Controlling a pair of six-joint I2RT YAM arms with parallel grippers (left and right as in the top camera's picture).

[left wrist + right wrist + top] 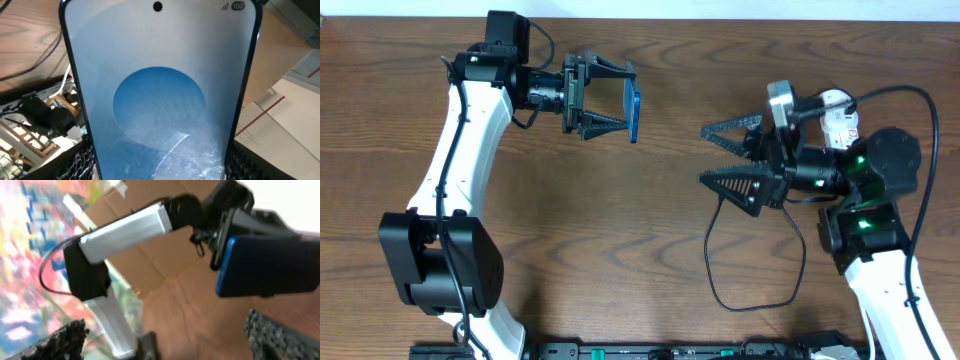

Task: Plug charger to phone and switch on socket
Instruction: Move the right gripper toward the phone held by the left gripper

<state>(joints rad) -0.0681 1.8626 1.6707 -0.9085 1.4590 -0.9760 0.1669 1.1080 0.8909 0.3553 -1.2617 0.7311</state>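
Observation:
Next, I close my right gripper on the phone's blue edge (637, 118) (224, 268), toward the front of the table, so that it can take the phone over from my left gripper.
My left gripper (610, 98) is shut on the phone (633, 112) and holds it on edge above the wooden table at the back left. In the left wrist view the phone's light-blue screen (160, 75) fills the frame between my fingers (160, 170). My right gripper (712, 155) is open and empty, pointing left toward the phone, a gap away. The right wrist view shows the phone (265, 265) ahead of the open fingers (170, 340). The charger's black cable (750, 305) loops on the table below the right gripper, and its tip is hidden. The white socket (838, 120) lies partly under the right arm.
A black rail (670, 352) runs along the table's front edge. Past the table, the left wrist view shows a wooden rack with cables (35, 125) and flat cardboard (290, 100). The right arm's black cable (930, 150) arcs at the far right.

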